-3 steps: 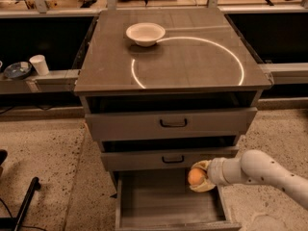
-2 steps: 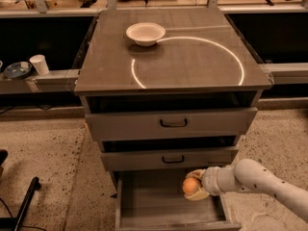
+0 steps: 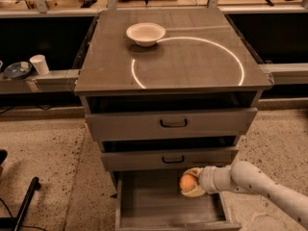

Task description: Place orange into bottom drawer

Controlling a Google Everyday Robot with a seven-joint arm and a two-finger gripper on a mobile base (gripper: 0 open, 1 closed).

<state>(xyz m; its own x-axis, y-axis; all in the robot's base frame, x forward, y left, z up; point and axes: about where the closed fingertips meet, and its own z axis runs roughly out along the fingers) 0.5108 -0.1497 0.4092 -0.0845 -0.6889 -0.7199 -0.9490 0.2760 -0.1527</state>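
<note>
The robot's gripper should lower the orange next, as it still hangs well above the bottom (image 3: 172,199) of the open bottom drawer and it's too early to release it.
The orange (image 3: 187,182) is a small round fruit held in my gripper (image 3: 191,183), which is shut on it. My white arm reaches in from the lower right. The gripper holds the orange over the right part of the open bottom drawer (image 3: 154,203), a grey box with a plank floor pulled out below the cabinet. The orange hangs well above the drawer floor, close under the middle drawer's front.
The grey cabinet (image 3: 173,61) has two upper drawers with black handles, both slightly ajar. A white bowl (image 3: 145,33) stands on its top. A white cup (image 3: 39,64) and a dish (image 3: 17,70) sit on a ledge at left. A dark leg (image 3: 21,203) lies at lower left.
My gripper has moved down a little with the orange, staying over the inside of the open bottom drawer.
</note>
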